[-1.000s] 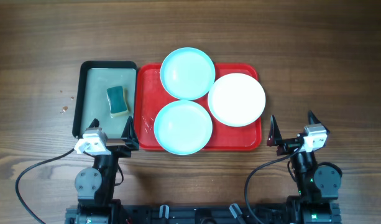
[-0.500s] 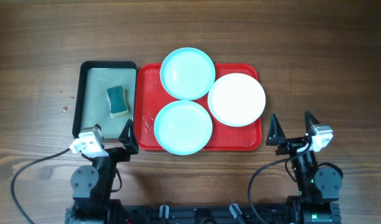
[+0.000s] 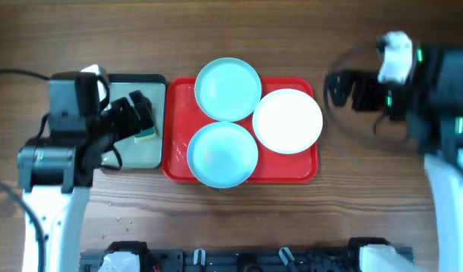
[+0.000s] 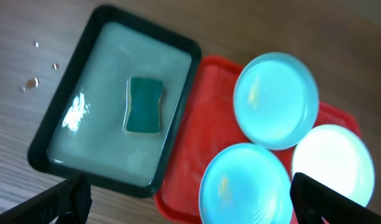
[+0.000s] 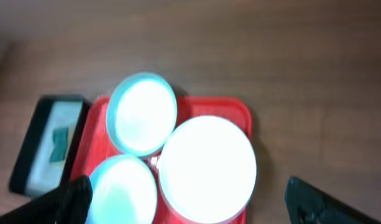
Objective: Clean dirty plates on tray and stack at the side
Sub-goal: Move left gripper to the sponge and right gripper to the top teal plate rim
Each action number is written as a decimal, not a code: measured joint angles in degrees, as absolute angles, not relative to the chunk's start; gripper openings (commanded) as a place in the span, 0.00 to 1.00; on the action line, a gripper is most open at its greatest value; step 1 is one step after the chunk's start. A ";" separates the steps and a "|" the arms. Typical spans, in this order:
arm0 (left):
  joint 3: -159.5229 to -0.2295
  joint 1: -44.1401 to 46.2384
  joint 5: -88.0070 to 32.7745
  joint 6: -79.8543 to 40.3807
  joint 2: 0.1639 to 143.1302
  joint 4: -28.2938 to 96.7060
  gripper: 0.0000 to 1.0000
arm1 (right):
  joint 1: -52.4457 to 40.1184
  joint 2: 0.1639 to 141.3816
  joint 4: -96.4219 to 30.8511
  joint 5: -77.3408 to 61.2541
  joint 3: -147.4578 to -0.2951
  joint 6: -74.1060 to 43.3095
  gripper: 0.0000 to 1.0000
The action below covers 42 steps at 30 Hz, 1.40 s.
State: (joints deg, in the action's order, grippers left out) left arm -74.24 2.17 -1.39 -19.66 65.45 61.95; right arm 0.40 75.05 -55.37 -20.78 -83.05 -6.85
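Observation:
Next, the left gripper closes on the narrow middle of the green sponge (image 3: 143, 131) (image 4: 144, 107) in the grey-green tray, because the dirty plates need wiping.
Three plates lie on the red tray (image 3: 177, 128): a pale aqua one at the far edge (image 3: 228, 89), a pale aqua one at the near edge (image 3: 223, 153), and a white one on the right (image 3: 288, 121). My left gripper (image 3: 137, 113) hangs open and empty over the grey-green tray, left of the plates. My right gripper (image 3: 344, 89) hangs open and empty above the table, right of the red tray's far corner. The left wrist view shows its open fingers (image 4: 190, 202) at the lower corners (image 4: 249, 186). The right wrist view shows its open fingers (image 5: 193, 200) above the white plate (image 5: 207, 168).
A black-rimmed grey-green tray (image 4: 112, 56) stands against the red tray's left side, with a green sponge (image 4: 144, 106) lying in it. The sponge is partly hidden under my left gripper in the overhead view. Small droplets (image 4: 32, 82) lie on the wood left of it.
Both arms have lifted from the table's front edge and swung out. The left is now over the grey-green tray, the right beside the red tray's far right corner. The plates have not moved.

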 measured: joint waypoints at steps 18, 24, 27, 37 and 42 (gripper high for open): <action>-73.82 -0.89 2.28 -20.08 76.14 62.78 0.47 | -18.98 105.49 -42.76 -6.17 -89.62 -7.60 0.64; -73.73 -0.93 2.28 -20.08 79.94 61.49 0.49 | -18.98 116.05 -38.92 -7.42 -89.56 -4.29 0.34; -73.71 -0.93 2.37 -20.10 80.16 60.47 0.49 | -18.98 119.09 -37.89 -7.97 -89.38 -4.16 0.34; -73.71 -0.93 3.60 -20.10 80.16 60.36 0.49 | -19.14 123.46 -33.17 -12.40 -89.34 -5.32 0.12; -73.71 -0.93 4.97 -20.10 80.16 60.38 0.49 | -20.73 123.55 -32.53 -12.82 -89.34 -6.17 0.04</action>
